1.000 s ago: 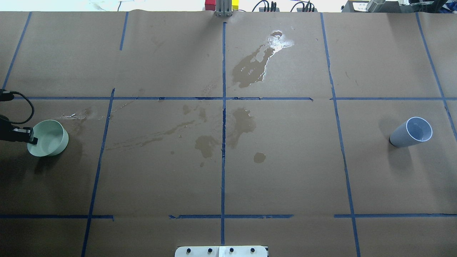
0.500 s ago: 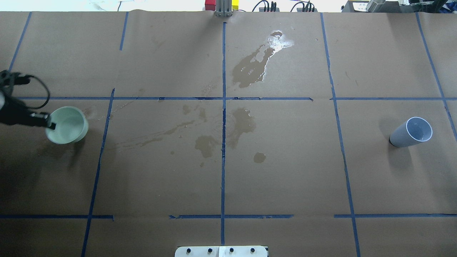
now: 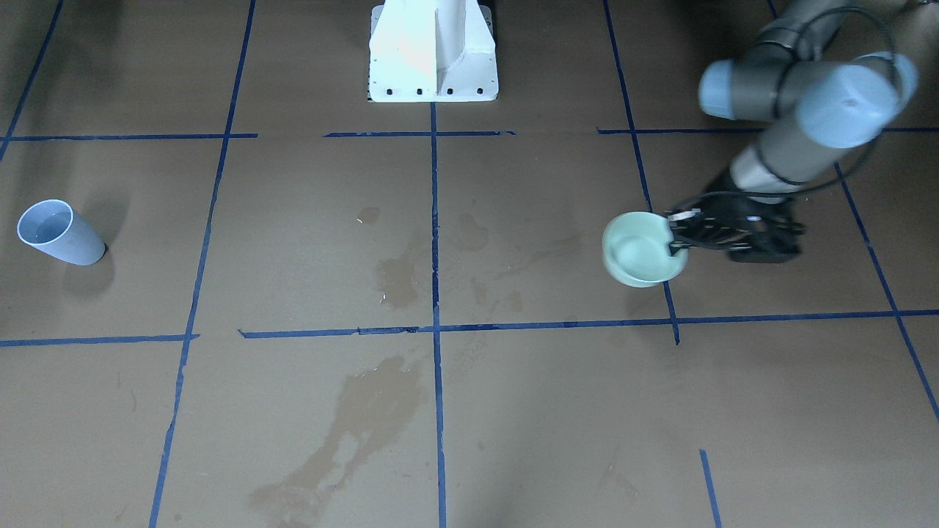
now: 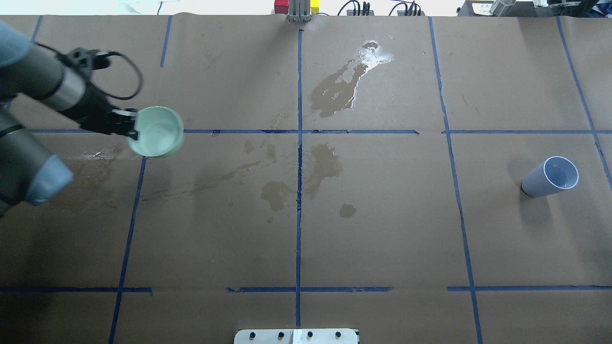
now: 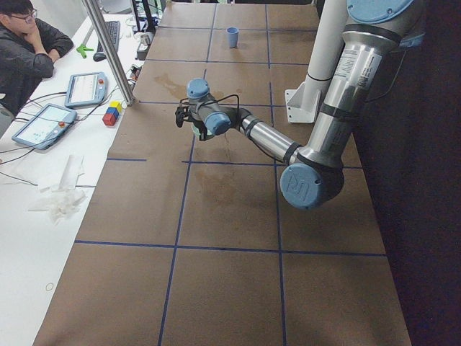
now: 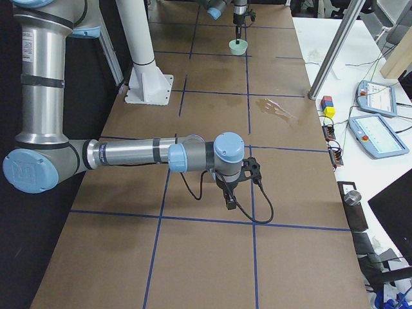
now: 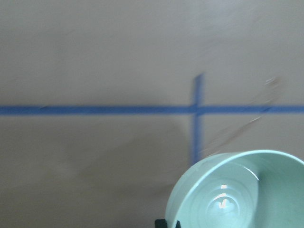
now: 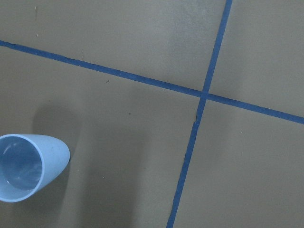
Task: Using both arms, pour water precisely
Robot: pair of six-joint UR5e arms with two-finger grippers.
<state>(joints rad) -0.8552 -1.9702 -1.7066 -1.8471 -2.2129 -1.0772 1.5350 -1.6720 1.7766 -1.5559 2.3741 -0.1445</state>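
My left gripper is to set the pale green bowl down on the blue line [image 3: 433,251] between the white pedestal and the middle crossing.
My left gripper [image 4: 133,129] is shut on the near rim of a pale green bowl [image 4: 158,132], held above the brown paper at the left; a faint sheen of water [image 7: 223,204] shows in its bottom. The front-facing view shows the same bowl [image 3: 640,251] with the left gripper [image 3: 676,238] at its rim. A light blue cup [image 4: 550,177] stands alone at the far right and also shows in the right wrist view [image 8: 28,166]. My right gripper [image 6: 228,201] hangs low over the paper; only the exterior right view shows it, so I cannot tell if it is open or shut.
Dark wet stains [image 4: 334,91] and a glossy puddle [image 4: 375,55] mark the paper around the middle. The white pedestal [image 3: 433,51] stands at the robot's edge. A seated person [image 5: 25,50], tablets [image 5: 86,90] and coloured blocks [image 5: 112,114] lie beyond the far edge.
The left arm has carried the green bowl up off the paper, away from the robot and rightwards in the overhead view. The blue cup has not moved.
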